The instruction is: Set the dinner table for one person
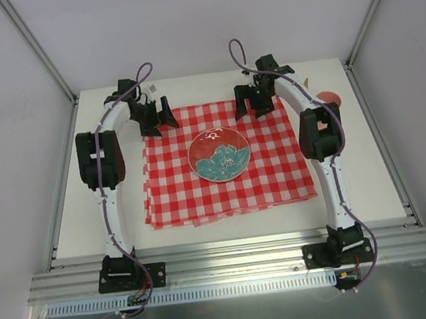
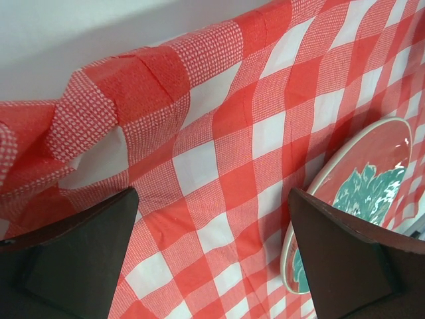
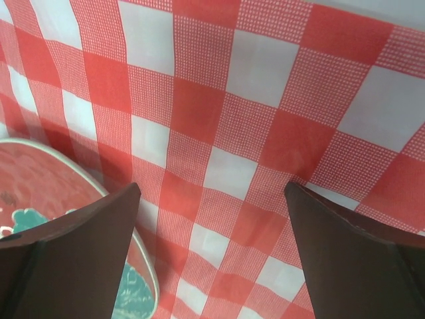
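Note:
Next, I move my right gripper next to the reddish cup beside the tan piece and close it on the cup's rim point(image 1: 319, 98) nearest the cloth.
The white dinner table point(image 1: 86, 217) carries a red-and-white checked cloth point(image 1: 278, 174) in its middle. A red plate with a teal pattern point(image 1: 219, 154) lies on the cloth's centre; it also shows in the left wrist view point(image 2: 372, 166) and the right wrist view point(image 3: 40, 186). My left gripper point(image 1: 157, 120) hovers open and empty over the cloth's rumpled far left corner point(image 2: 86, 113). My right gripper point(image 1: 254, 104) hovers open and empty over the cloth's far edge, right of the plate. Both hold nothing.
A small reddish round object point(image 1: 330, 98) lies on the table at the far right, partly hidden behind the right arm. A small tan piece point(image 1: 306, 81) lies near it. Grey rails point(image 1: 234, 255) run along the near edge.

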`<action>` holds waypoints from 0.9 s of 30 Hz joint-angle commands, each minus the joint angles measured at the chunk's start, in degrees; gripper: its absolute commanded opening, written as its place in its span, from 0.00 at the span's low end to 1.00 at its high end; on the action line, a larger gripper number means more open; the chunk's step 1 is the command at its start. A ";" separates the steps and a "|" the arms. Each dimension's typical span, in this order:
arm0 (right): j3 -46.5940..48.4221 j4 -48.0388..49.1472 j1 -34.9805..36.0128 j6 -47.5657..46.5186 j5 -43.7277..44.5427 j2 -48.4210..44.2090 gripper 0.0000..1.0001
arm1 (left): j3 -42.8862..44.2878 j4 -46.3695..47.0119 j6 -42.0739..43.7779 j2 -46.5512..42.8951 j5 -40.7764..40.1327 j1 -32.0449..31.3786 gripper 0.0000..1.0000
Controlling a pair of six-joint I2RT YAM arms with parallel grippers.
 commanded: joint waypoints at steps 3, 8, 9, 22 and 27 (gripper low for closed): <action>6.74 7.20 -0.03 -1.76 5.75 3.48 0.97 | 2.94 0.91 -0.45 2.54 -4.93 1.57 0.99; 3.35 7.29 0.50 -2.11 5.33 -0.10 0.97 | 4.17 1.26 1.39 0.71 -5.72 1.31 0.99; 2.01 7.20 0.67 -2.11 5.14 -1.42 0.97 | 4.08 1.35 2.09 -0.09 -5.63 1.14 0.99; -18.27 0.09 1.55 -3.26 6.71 -26.46 0.97 | -8.11 0.91 17.19 -30.76 -26.53 -3.17 0.99; -20.06 -0.01 1.73 -2.91 9.71 -28.76 0.97 | -16.38 2.14 26.17 -30.87 -40.94 -0.99 0.87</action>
